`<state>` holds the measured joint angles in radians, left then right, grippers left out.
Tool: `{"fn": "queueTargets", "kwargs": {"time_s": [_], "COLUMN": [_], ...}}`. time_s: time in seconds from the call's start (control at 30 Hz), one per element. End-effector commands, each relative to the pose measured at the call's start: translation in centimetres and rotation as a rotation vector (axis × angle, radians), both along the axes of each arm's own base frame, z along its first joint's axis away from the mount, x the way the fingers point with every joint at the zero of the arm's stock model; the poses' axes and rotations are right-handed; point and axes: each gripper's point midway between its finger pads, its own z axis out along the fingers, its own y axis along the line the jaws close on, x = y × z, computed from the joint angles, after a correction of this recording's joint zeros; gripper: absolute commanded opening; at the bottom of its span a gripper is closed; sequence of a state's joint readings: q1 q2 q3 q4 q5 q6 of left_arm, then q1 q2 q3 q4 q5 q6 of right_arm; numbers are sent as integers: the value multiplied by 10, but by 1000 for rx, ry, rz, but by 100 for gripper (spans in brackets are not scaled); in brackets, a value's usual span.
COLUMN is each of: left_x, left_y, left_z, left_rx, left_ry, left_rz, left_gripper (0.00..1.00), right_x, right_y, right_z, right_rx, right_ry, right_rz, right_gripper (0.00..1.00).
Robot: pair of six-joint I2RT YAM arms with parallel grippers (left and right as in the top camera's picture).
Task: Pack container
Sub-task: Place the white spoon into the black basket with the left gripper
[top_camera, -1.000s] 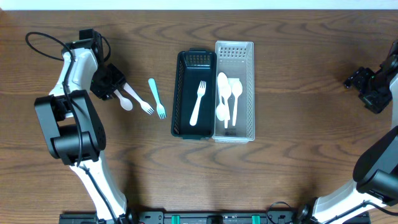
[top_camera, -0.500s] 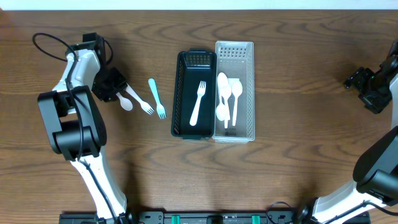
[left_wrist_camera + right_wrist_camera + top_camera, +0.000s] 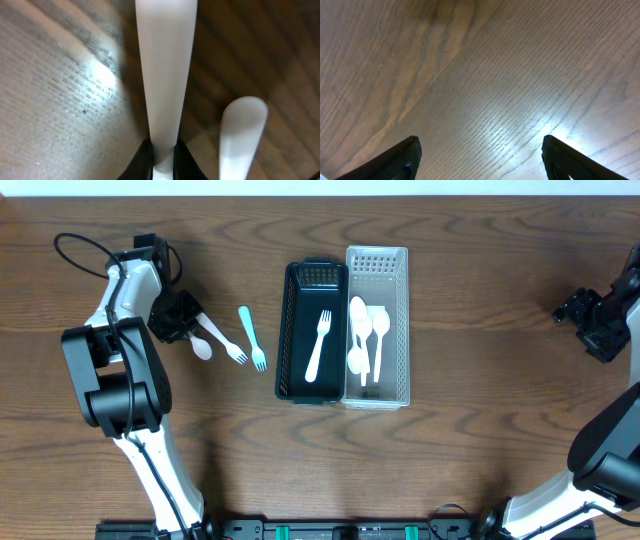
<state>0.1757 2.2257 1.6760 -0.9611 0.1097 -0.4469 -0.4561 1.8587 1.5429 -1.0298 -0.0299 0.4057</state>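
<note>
Next, my left gripper lets go of the white spoon between the black container's white fork and the container's side (image 3: 304, 342) near the teal fork.
My left gripper (image 3: 186, 318) is shut on the handle of a white spoon, which fills the left wrist view (image 3: 165, 75). A white fork lies right beside it and also shows in the left wrist view (image 3: 242, 135). A teal fork (image 3: 252, 338) lies just right of them. The black container (image 3: 290, 330) holds one white fork (image 3: 318, 346). The white slotted container (image 3: 400, 330) holds several white spoons (image 3: 364, 335). My right gripper (image 3: 480, 157) is open and empty over bare table at the far right (image 3: 600, 320).
The two containers stand side by side at the table's middle. A black cable (image 3: 75, 250) loops at the back left by the left arm. Bare wood lies in front of and to the right of the containers.
My left arm has shifted slightly to the right at the utensils. The utensils, the containers and the right arm have not visibly moved.
</note>
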Motion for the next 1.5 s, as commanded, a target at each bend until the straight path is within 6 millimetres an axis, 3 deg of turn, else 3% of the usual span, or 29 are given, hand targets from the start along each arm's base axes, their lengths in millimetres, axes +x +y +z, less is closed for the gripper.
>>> {"fn": "queueTargets", "kwargs": {"time_s": [0.0, 0.13, 0.27, 0.4, 0.57, 0.7, 0.83, 1.07, 1.1, 1.2, 1.23, 1.33, 1.4, 1.47], "left_x": [-11, -18, -23, -33, -46, -50, -50, -37, -36, -32, -30, -23, -16, -8], "left_y": [-4, -8, -28, -77, -156, -208, -237, -249, -249, -251, -250, -244, -222, -187], "left_z": [-5, 16, 62, 119, 168, 173, 148, 99, 98, 113, 123, 152, 165, 166], "left_rx": [-17, -24, -43, -65, -44, 16, 35, 32, 32, 28, 28, 32, 74, 145], "left_ry": [50, 61, 10, -89, -242, -303, -295, -234, -237, -271, -290, -363, -392, -370], "left_rz": [-18, -68, -174, -339, -639, -810, -875, -876, -876, -871, -865, -840, -761, -622], "left_gripper": [6, 6, 6, 6, 6, 6, 6, 17, 26, 56, 59, 59, 59, 58], "right_x": [-1, 0, -1, -1, 0, 0, 0, -1, -1, -1, -1, -1, -1, -1], "right_y": [2, 2, 2, 2, 2, 2, 3, 4, 4, 4, 4, 4, 3, 3], "right_z": [-4, -4, -4, -4, -4, -4, -4, -4, -4, -4, -4, -4, -4, -4], "right_rx": [4, 4, 5, 5, 4, 3, 11, 14, 14, 14, 13, 13, 13, 13], "right_ry": [13, 12, 13, 13, 11, 10, 11, 16, 16, 16, 16, 15, 15, 15], "right_rz": [-1, -1, 0, 0, -1, -1, 1, 1, 1, 1, 1, 1, 1, 1], "right_gripper": [80, 80, 80, 80, 79, 80, 80, 80, 80, 81, 81, 81, 81, 81]}}
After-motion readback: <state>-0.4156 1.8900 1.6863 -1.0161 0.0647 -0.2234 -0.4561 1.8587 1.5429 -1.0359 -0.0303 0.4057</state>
